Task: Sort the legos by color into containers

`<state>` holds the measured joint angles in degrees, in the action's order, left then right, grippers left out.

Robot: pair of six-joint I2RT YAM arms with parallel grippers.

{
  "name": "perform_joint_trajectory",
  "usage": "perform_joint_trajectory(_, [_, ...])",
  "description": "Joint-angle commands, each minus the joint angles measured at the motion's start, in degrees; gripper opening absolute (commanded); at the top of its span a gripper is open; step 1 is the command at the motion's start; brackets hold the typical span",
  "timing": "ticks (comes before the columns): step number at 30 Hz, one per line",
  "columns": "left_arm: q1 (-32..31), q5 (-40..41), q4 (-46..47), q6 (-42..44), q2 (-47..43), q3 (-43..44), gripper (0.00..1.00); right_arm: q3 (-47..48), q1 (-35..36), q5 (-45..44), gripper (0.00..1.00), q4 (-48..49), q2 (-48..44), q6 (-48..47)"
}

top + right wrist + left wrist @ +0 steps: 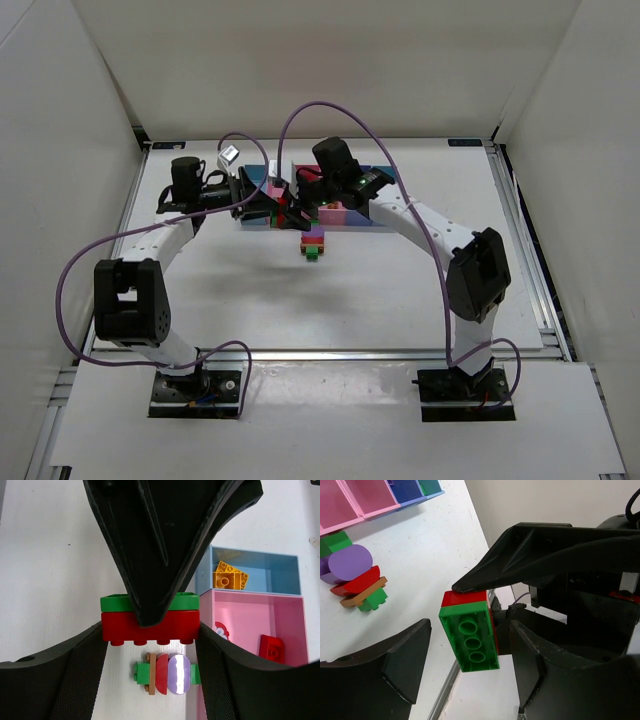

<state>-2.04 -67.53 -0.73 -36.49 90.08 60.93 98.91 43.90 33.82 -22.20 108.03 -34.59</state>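
Next, I let go of the red lego with my right gripper beside the other red lego in the pink compartment (303,193) (250,645). The held red lego still hangs above the table.
A red lego (115,625) with a green lego (112,602) stuck to it hangs above the table. My right gripper (151,630) is shut on the red one's two ends. My left gripper (470,624) straddles the green lego (470,640) across its long sides, open, with table showing between its left finger and the brick. One left finger (160,540) crosses in front of the pair. Both grippers meet over the containers (380,175). A joined stack of green, tan, red and purple legos (167,674) lies on the table beside the tray.
The light blue compartment (205,575) holds an orange lego (227,575). The pink one beside it (250,594) holds a red lego (271,647). Purple cables loop over both arms. White walls enclose the table on three sides.
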Motion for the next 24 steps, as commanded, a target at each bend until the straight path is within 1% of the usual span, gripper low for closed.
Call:
perform_joint_trajectory(1, [0.02,-1.56,2.05,0.37,-0.35,2.27,0.73,3.21,0.49,0.63,0.37,2.07,1.04,0.66])
perform_joint_trajectory(4, [0.02,-1.64,2.05,0.37,-0.26,2.27,0.71,3.65,0.49,0.72,0.37,2.07,1.31,0.66])
perform_joint_trajectory(7, [0.02,-1.38,2.05,0.37,-0.35,2.27,0.62,3.66,0.49,0.72,0.37,1.81,1.31,0.58])
perform_joint_trajectory(17, [0.02,-0.94,2.49,0.10,-0.70,1.92,0.57,0.84,0.49,-0.25,0.37,1.54,-0.01,-0.22])
perform_joint_trajectory(19, [0.02,-0.76,2.49,0.10,-0.61,1.92,0.51,0.67,0.31,-0.34,0.37,1.45,-0.19,-0.48])
perform_joint_trajectory(20, [0.02,-0.76,2.49,0.02,-0.61,1.92,0.47,0.67,0.40,-0.42,0.37,1.45,-0.27,-0.39])
perform_joint_trajectory(22, [0.02,-0.76,2.49,0.19,-0.61,1.83,0.43,0.49,0.31,-0.34,0.36,1.54,-0.27,-0.48])
perform_joint_trajectory(23, [0.02,-0.59,2.49,0.19,-0.61,1.83,0.38,0.49,0.31,-0.34,0.36,1.54,-0.27,-0.48])
perform_joint_trajectory(24, [0.02,-0.59,2.49,0.19,-0.61,1.83,0.35,0.40,0.31,-0.51,0.36,1.54,-0.36,-0.48])
